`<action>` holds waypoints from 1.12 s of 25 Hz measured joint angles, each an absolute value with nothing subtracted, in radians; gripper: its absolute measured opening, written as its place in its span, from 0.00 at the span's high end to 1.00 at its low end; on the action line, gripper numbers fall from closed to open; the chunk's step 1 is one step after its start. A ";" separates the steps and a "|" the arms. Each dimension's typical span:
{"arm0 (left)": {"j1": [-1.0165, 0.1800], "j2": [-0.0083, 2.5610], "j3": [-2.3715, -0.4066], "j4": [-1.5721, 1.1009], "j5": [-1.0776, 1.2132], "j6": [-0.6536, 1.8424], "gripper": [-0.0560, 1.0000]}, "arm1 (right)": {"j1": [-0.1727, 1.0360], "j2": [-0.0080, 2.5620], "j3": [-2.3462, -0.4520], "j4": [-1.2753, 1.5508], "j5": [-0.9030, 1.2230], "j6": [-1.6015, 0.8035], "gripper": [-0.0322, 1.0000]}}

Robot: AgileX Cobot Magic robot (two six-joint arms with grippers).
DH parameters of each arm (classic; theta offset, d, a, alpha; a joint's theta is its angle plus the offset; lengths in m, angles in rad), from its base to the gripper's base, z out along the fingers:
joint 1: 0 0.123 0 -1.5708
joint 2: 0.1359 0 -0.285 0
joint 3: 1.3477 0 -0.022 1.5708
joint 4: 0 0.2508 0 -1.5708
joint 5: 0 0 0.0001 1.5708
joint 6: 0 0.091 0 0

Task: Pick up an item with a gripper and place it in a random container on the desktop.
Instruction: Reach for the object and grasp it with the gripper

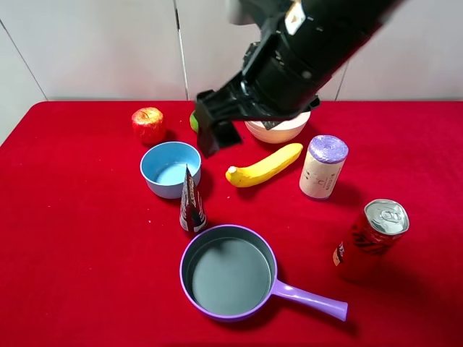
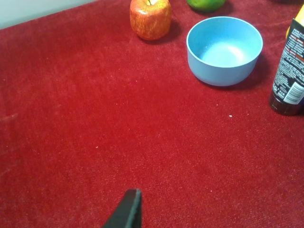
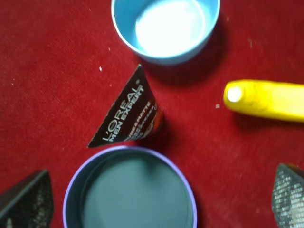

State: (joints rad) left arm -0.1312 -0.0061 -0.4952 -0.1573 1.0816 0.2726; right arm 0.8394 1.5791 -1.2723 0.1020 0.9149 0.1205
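Note:
Next, I move my right gripper down to the middle of the dark tube (image 1: 191,203) (image 3: 136,113) standing between the light blue bowl and the purple pan and close it there.
The item, a dark wedge-shaped tube (image 1: 191,202) with white print, stands upright on the red desktop (image 1: 79,238) between a light blue bowl and a purple pan. It also shows in the right wrist view (image 3: 130,114) and at the edge of the left wrist view (image 2: 289,76). My right gripper (image 1: 217,134) hangs open and empty above the table, over the tube and pan; its fingertips (image 3: 26,202) stand wide apart. The pale pink bowl (image 1: 289,131) sits at the back, mostly hidden behind the right arm. Of the left gripper only one fingertip (image 2: 127,213) shows, above bare cloth.
The light blue bowl (image 1: 170,168) and a red apple (image 1: 147,124) are at the back left, with a green fruit (image 2: 205,4) behind. A banana (image 1: 264,165), a purple-topped roll (image 1: 323,168) and a red soda can (image 1: 372,238) lie to the right. The purple-handled pan (image 1: 228,272) is in front.

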 joint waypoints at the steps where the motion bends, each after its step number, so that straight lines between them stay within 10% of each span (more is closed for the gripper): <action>1: -0.131 -0.006 -0.495 -0.157 1.082 0.273 0.01 | 0.839 1.598 -1.302 0.097 0.947 0.139 0.30; 28: -0.131 -0.006 -0.495 -0.157 1.082 0.273 0.01 | 0.889 1.931 -1.584 -0.034 1.106 0.427 0.30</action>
